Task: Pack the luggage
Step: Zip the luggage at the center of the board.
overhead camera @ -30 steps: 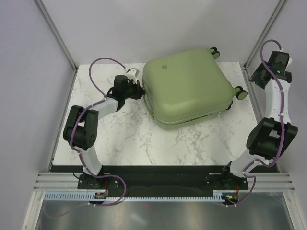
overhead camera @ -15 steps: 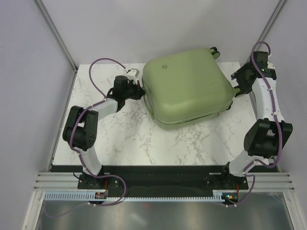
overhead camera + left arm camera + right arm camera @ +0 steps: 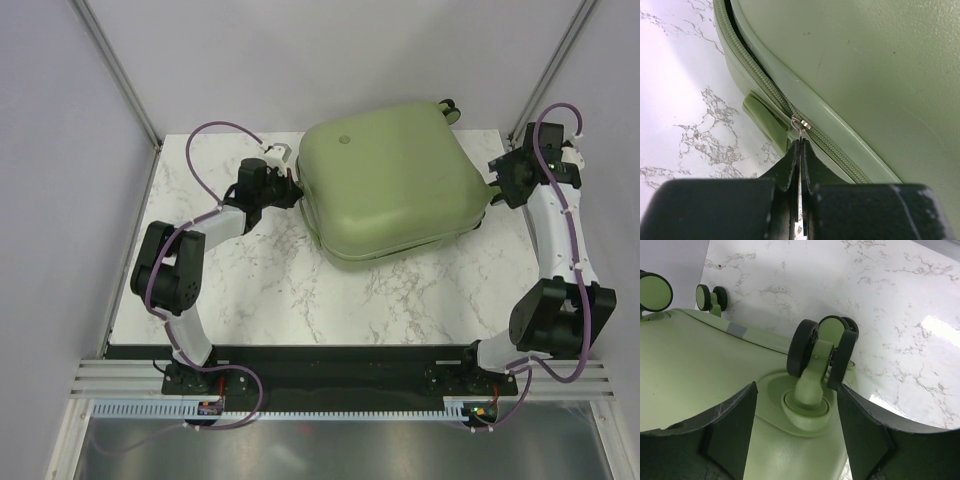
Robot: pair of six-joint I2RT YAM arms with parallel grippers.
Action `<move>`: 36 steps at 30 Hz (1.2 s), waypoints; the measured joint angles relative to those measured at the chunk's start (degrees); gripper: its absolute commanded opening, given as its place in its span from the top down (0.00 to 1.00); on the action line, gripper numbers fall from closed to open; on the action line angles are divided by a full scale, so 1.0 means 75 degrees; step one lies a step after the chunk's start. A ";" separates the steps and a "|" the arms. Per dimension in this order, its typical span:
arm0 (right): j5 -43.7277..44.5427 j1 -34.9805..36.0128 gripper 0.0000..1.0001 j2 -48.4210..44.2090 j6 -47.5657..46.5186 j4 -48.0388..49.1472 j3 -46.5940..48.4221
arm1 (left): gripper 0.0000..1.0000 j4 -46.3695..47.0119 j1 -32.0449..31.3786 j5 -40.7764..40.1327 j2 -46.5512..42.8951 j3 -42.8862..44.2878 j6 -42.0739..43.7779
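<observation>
I need to back off, center my right gripper and grip both discs (image 3: 820, 352), because the black-and-green wheel's near disc is in line with my right gripper's fingertip.
The sage-green luggage (image 3: 390, 180) lies flat and closed on the marble table, wheels toward the right. My left gripper (image 3: 291, 188) is at its left edge, shut on the metal zipper pull (image 3: 800, 125) of the green zipper (image 3: 765, 85), next to the side handle (image 3: 765, 122). My right gripper (image 3: 497, 190) is open at the right edge, its fingers (image 3: 732, 425) on either side of a black-and-green wheel (image 3: 822, 352), not touching it. More wheels (image 3: 655, 291) show further back.
The marble tabletop (image 3: 280, 285) lies bare in front of the luggage. Metal frame posts (image 3: 115, 70) stand at the back corners. The table's right edge (image 3: 525, 240) runs under my right arm.
My right arm has swung in from the far right and brought its open gripper around the luggage's near-right wheel. The left gripper stays on the zipper pull, shifted slightly.
</observation>
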 measured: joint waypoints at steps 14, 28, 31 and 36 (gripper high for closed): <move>0.0294 0.0015 0.29 -0.0242 0.0032 -0.0393 -0.0323 | 0.98 0.0163 -0.0035 -0.0105 -0.0041 -0.0122 0.0000; 0.0146 0.0006 1.00 0.0087 0.0268 0.0236 -0.0568 | 0.98 0.0061 -0.0073 -0.0111 -0.0230 -0.0289 0.0000; 0.0169 -0.0009 1.00 0.0087 0.0221 0.0443 -0.0629 | 0.98 0.0035 -0.0079 -0.0108 -0.0312 -0.0373 0.0000; 0.0169 -0.0108 1.00 0.0277 -0.0373 0.0764 -0.0539 | 0.98 -0.0015 -0.0125 -0.0055 -0.0586 -0.0644 -0.0003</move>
